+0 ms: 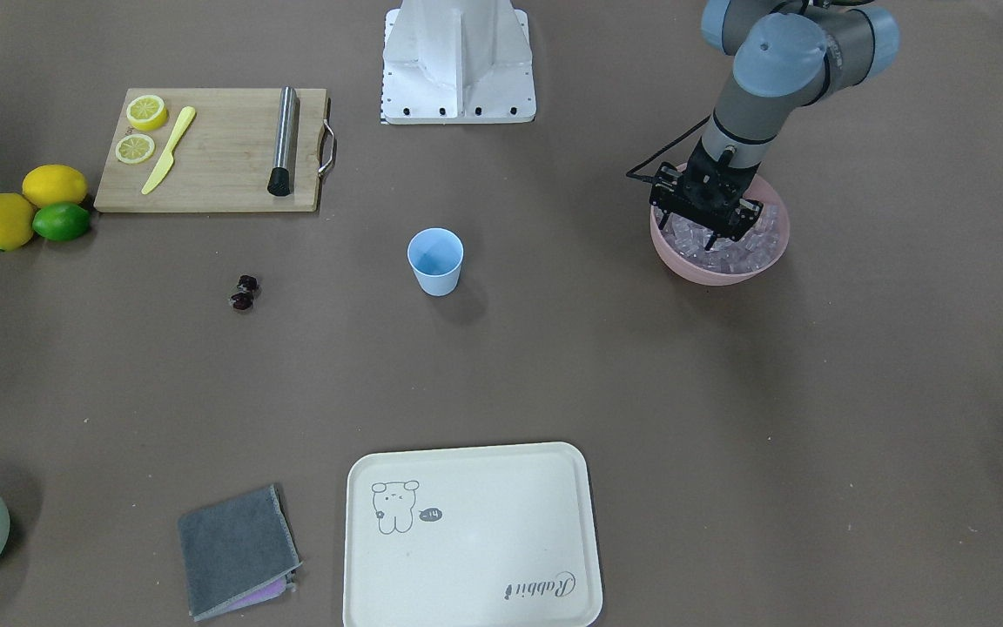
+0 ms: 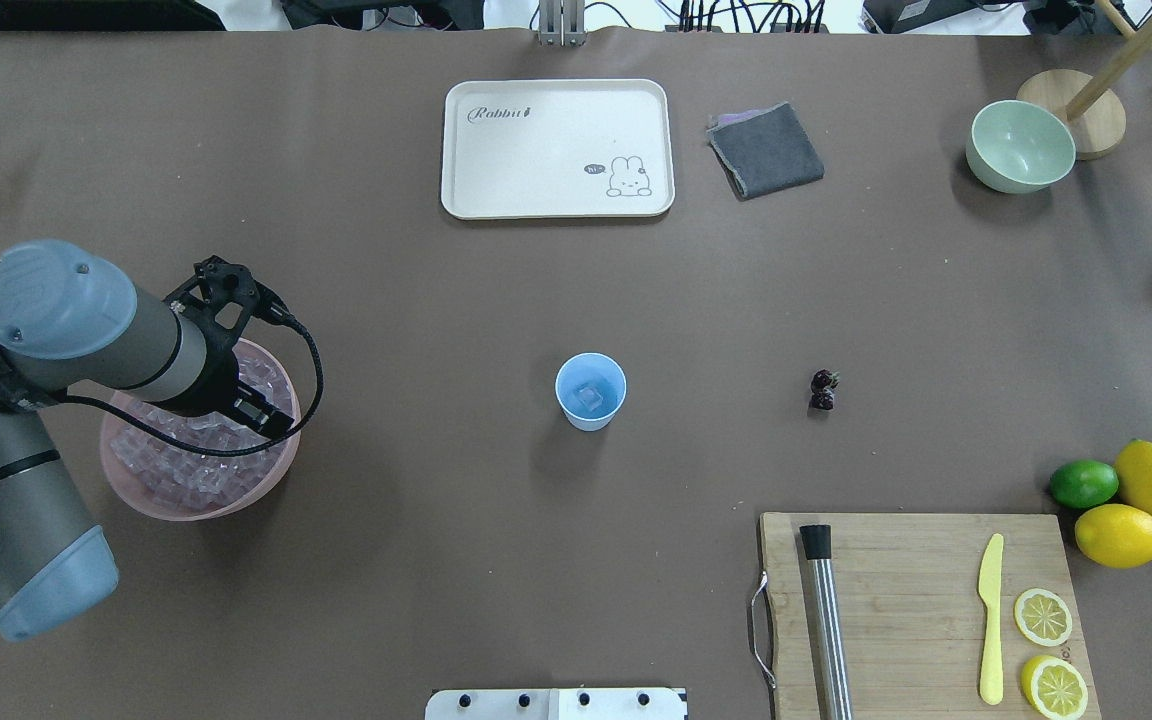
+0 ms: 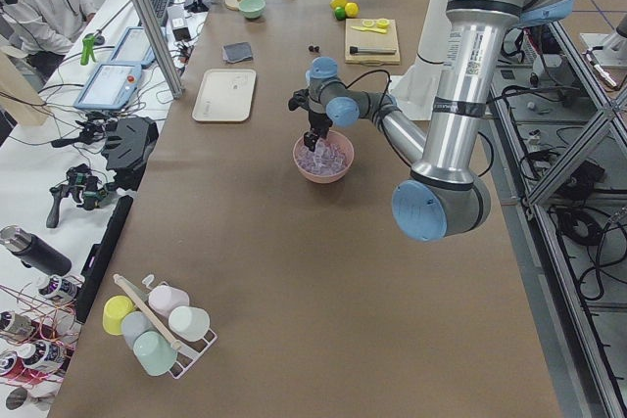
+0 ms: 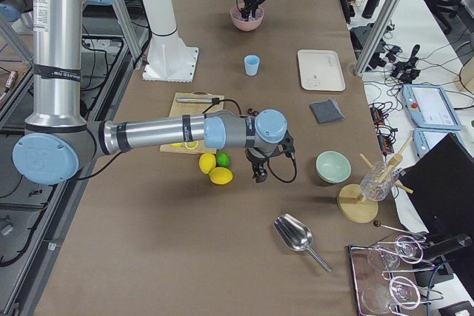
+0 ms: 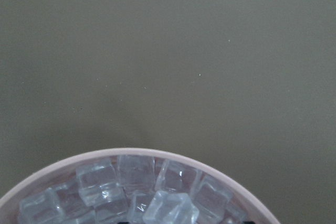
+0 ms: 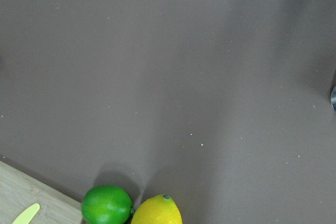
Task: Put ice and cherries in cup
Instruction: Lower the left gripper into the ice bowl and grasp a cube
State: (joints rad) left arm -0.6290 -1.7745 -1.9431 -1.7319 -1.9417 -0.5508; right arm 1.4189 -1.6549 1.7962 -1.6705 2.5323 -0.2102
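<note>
I will release an ice cube from my left gripper to rest at the bottom of the pale blue cup (image 1: 435, 267).
The pale blue cup (image 2: 590, 392) stands upright mid-table with one ice cube (image 2: 589, 399) in it; it also shows in the front view (image 1: 435, 261). The heap of ice (image 1: 728, 251) fills the pink bowl (image 1: 715, 272). My left gripper (image 1: 703, 233) is down in the bowl among the cubes, fingers apart, with an ice cube between them. The left wrist view shows ice (image 5: 136, 192) inside the bowl's rim (image 5: 131, 153). The dark cherries (image 2: 823, 390) lie on the table right of the cup. My right gripper (image 4: 259, 174) hangs near the lemons; I cannot tell whether it is open or shut.
A cutting board (image 2: 916, 600) holds a muddler (image 2: 824, 620), a yellow knife (image 2: 990, 620) and lemon slices (image 2: 1042, 616). Two lemons (image 2: 1119, 535) and a lime (image 2: 1083, 483) lie beside it. A cream tray (image 2: 556, 148), grey cloth (image 2: 766, 150) and green bowl (image 2: 1020, 146) stand at the far side.
</note>
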